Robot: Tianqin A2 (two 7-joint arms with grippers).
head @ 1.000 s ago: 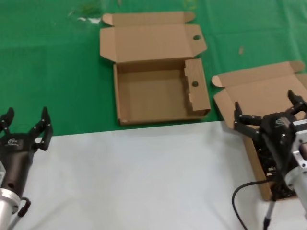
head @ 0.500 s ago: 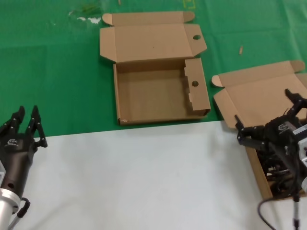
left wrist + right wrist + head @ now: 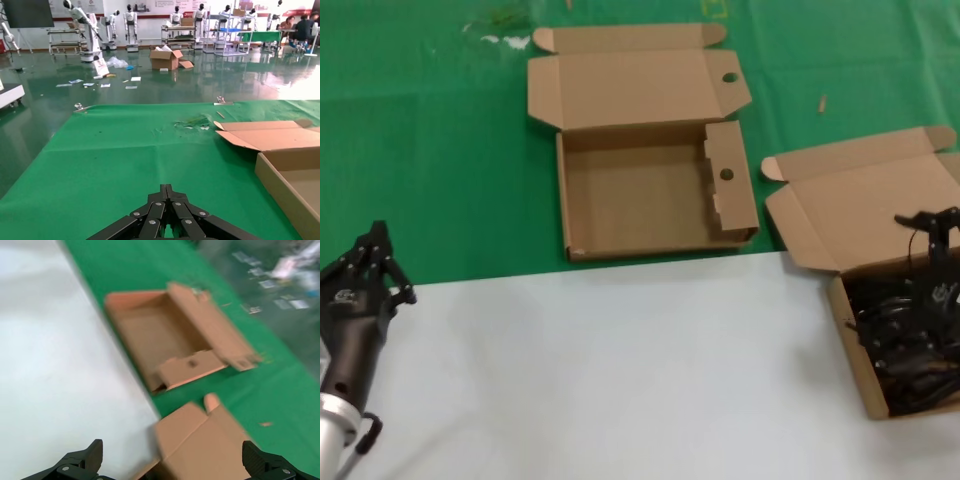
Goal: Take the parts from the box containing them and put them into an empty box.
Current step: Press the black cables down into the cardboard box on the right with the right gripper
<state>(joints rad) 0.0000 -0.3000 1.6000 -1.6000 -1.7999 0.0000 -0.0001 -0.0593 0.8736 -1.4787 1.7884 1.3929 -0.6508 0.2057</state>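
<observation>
The right gripper needs to grab the middle of a black coiled cable (image 3: 920, 299) toward the plain lid's side of the parts box.
The empty box (image 3: 640, 200) with round punched holes lies open on the green cloth at the back centre; it also shows in the right wrist view (image 3: 150, 340). The box containing the parts (image 3: 850, 200) stands open at the far right, its plain lid folded back. Black coiled cables (image 3: 905, 345) fill its tray. My right gripper (image 3: 938, 270) is open wide and sits low over the cables, partly cut off by the picture's edge; in its wrist view the gripper (image 3: 172, 460) faces the plain lid (image 3: 210, 440). My left gripper (image 3: 372, 268) is shut and empty at the near left (image 3: 166, 189).
The near half of the table is a white surface (image 3: 620, 380); the far half is green cloth (image 3: 440, 150). The left wrist view shows a corner of the empty box (image 3: 280, 165) and a hall floor beyond the table.
My left gripper's fingers have closed from open to shut. My right gripper has moved right, from the cable box's far-left corner to over the cables.
</observation>
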